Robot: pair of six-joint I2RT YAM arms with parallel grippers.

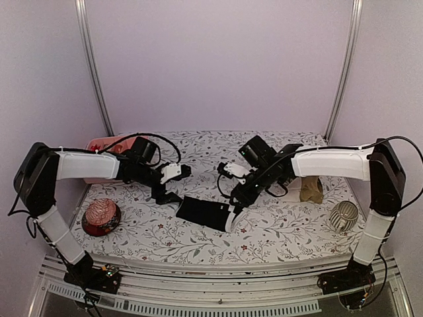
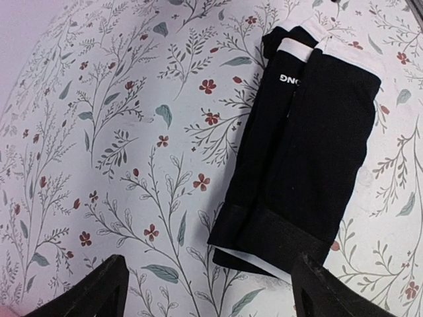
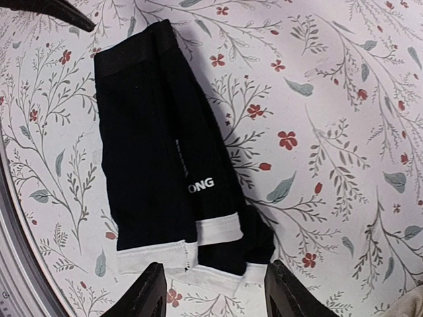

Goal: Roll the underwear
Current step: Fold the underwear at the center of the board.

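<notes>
My right gripper will pinch the flap's white-trimmed corner (image 3: 190, 253) and pull it across before rolling, because the black underwear's top flap leaves the lettered layer showing.
The black underwear (image 1: 206, 212) lies folded into a long flat strip on the flowered table, its white-trimmed waistband end toward the right arm. My left gripper (image 1: 166, 195) hovers open just off its left end; in the left wrist view the cloth (image 2: 310, 145) lies ahead and to the right of the gripper (image 2: 211, 294). My right gripper (image 1: 236, 210) stands open over the white-trimmed end. In the right wrist view that trim (image 3: 198, 261) sits just ahead of the gripper (image 3: 215, 294), with nothing pinched. The tan underwear (image 1: 310, 190) lies bunched at the right, behind the right arm.
A red bowl (image 1: 100, 216) holding a pinkish ball sits at the front left. A ribbed pale cup (image 1: 344, 215) stands at the front right. A pink object (image 1: 106, 142) lies at the back left behind the left arm. Metal poles (image 1: 92, 66) flank the back wall.
</notes>
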